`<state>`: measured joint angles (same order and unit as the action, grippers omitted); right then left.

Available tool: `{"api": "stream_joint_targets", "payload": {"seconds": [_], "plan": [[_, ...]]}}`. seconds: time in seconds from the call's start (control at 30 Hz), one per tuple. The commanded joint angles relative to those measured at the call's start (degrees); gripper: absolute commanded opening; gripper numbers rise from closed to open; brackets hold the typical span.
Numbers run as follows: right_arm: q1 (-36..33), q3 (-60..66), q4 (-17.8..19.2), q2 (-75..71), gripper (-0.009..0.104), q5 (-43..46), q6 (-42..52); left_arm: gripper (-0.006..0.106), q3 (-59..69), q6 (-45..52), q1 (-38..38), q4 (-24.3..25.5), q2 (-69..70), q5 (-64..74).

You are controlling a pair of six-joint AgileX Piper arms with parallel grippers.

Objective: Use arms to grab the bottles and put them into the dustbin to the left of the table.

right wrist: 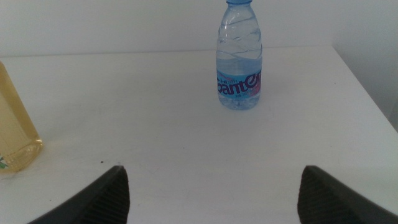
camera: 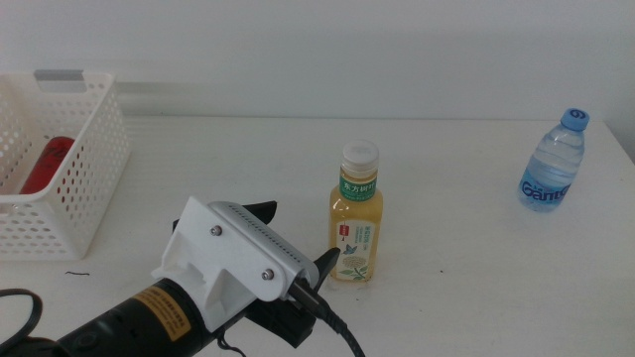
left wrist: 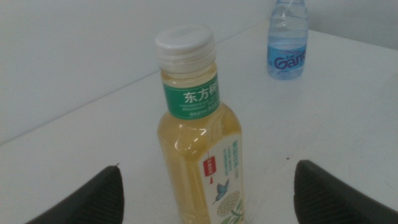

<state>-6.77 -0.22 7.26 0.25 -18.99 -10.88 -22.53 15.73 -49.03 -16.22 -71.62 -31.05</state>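
Observation:
Next, my left gripper grips the yellow tea bottle on the white-labelled body (camera: 355, 242) (left wrist: 208, 180), well below the green label.
A yellow tea bottle (camera: 356, 220) (left wrist: 198, 143) with a white cap and green label stands upright at mid-table. My left gripper (camera: 296, 238) is open just to its left, and the left wrist view shows the bottle between the two spread jaws, untouched. Far to the right stands a small blue-capped water bottle (camera: 554, 164) (right wrist: 240, 59). My right gripper (right wrist: 212, 170) is open and empty, facing that water bottle from a distance; it does not show in the middle view. Inside the white basket (camera: 91, 188) at the left lies a slim red can (camera: 45, 164).
The white table (camera: 466, 268) stretches bare between the two bottles. The table's right edge runs just to the right of the water bottle. The tea bottle (right wrist: 15, 134) shows at the side of the right wrist view.

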Motion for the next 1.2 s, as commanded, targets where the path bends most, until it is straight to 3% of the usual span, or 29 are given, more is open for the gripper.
{"api": "stream_joint_targets", "payload": {"seconds": [0.0, 0.17, 0.27, 0.77, 0.97, 1.17], "plan": [[0.53, 0.22, 0.43, -0.25, 0.082, 0.62, 0.20, 0.094, 0.07, -1.99, -0.14, 2.67, -0.04, -0.84], [0.53, 0.22, 0.43, -0.25, 0.082, 0.62, 0.20, 0.094, 3.16, -19.27, 2.88, 18.85, -0.15, -4.60], [0.53, 0.22, 0.43, -0.25, 0.082, 0.62, 0.20, 0.094, 4.17, -24.07, 6.03, 24.41, -0.52, -6.18], [0.53, 0.22, 0.43, -0.25, 0.082, 0.62, 0.20, 0.094, 4.07, -25.25, 7.58, 25.65, -1.77, -7.99], [0.53, 0.22, 0.43, -0.25, 0.082, 0.62, 0.20, 0.094, 3.96, -30.15, 12.20, 33.26, -6.24, -13.80], [0.53, 0.22, 0.43, -0.25, 0.082, 0.62, 0.20, 0.094, 1.03, -31.12, 13.47, 33.75, -14.36, -18.00]]}}
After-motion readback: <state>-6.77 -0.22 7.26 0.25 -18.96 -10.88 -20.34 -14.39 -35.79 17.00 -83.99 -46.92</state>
